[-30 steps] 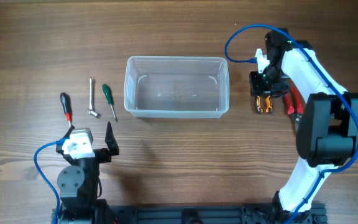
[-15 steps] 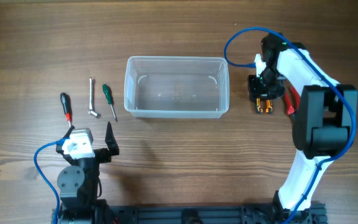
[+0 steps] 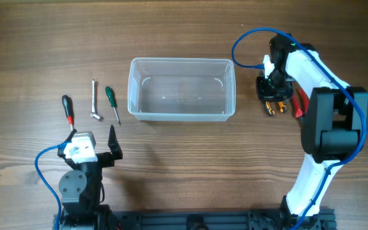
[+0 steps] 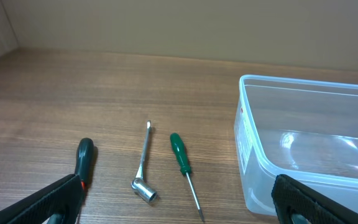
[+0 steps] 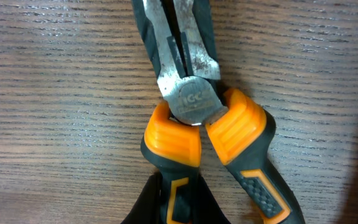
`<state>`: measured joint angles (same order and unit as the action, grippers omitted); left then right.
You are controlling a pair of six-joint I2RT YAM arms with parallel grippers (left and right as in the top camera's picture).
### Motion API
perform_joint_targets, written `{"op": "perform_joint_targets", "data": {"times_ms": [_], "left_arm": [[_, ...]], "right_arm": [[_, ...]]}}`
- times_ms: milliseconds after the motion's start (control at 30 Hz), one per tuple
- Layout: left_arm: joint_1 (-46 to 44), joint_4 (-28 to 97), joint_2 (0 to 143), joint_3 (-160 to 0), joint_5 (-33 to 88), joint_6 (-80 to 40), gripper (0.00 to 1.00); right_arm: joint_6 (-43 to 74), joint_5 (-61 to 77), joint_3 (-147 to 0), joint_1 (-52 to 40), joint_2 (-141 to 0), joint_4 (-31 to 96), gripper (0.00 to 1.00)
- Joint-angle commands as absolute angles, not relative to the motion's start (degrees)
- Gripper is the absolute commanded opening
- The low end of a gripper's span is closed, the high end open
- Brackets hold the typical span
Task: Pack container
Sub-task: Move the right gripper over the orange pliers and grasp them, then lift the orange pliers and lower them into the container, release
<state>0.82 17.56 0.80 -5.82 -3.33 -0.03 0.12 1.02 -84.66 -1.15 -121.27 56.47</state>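
My right gripper is going to the container's bottom beside its front side (image 3: 181,111). It will let go of the pliers there, around the middle.
The container (image 3: 183,61), a clear plastic tub, stands empty at the table's middle; its left end shows in the left wrist view (image 4: 303,84). Orange-and-black pliers (image 3: 273,108) lie on the wood to its right. My right gripper (image 3: 271,101) is down on them, its fingers (image 5: 179,202) shut around the left handle of the pliers (image 5: 185,93). My left gripper (image 3: 91,142) is open and empty at the front left (image 4: 179,211).
A green screwdriver (image 3: 112,102) (image 4: 180,155), a metal socket wrench (image 3: 94,101) (image 4: 143,163) and a black-and-red screwdriver (image 3: 68,108) (image 4: 84,158) lie left of the tub. A red-handled tool (image 3: 297,105) lies just right of the pliers.
My right gripper has come down over the pliers and closed on a handle. The pliers have turned slightly askew. The left arm has not moved.
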Motion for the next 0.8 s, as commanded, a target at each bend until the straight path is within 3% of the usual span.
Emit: {"op": "perform_joint_targets", "data": {"times_ms": [0, 200, 400, 600, 767], "left_arm": [[1.13, 17.39, 0.38, -5.45, -3.68, 0.89, 1.00], [1.13, 17.39, 0.38, -5.45, -3.68, 0.89, 1.00], [1.13, 17.39, 0.38, -5.45, -3.68, 0.89, 1.00], [1.13, 17.39, 0.38, -5.45, -3.68, 0.89, 1.00], [1.13, 17.39, 0.38, -5.45, -3.68, 0.89, 1.00]], "right_arm": [[0.16, 1.06, -85.49, -1.28, -123.28, 54.98, 0.04], [0.19, 2.92, -90.72, -1.28, -121.08, 59.37, 0.04], [-0.80, 8.29, -105.16, -1.30, -114.93, 64.99, 0.04], [-16.27, 14.31, -112.20, -5.52, -105.19, 66.67, 0.04], [-25.61, 18.33, -112.18, -15.22, -99.31, 67.35, 0.04]]}}
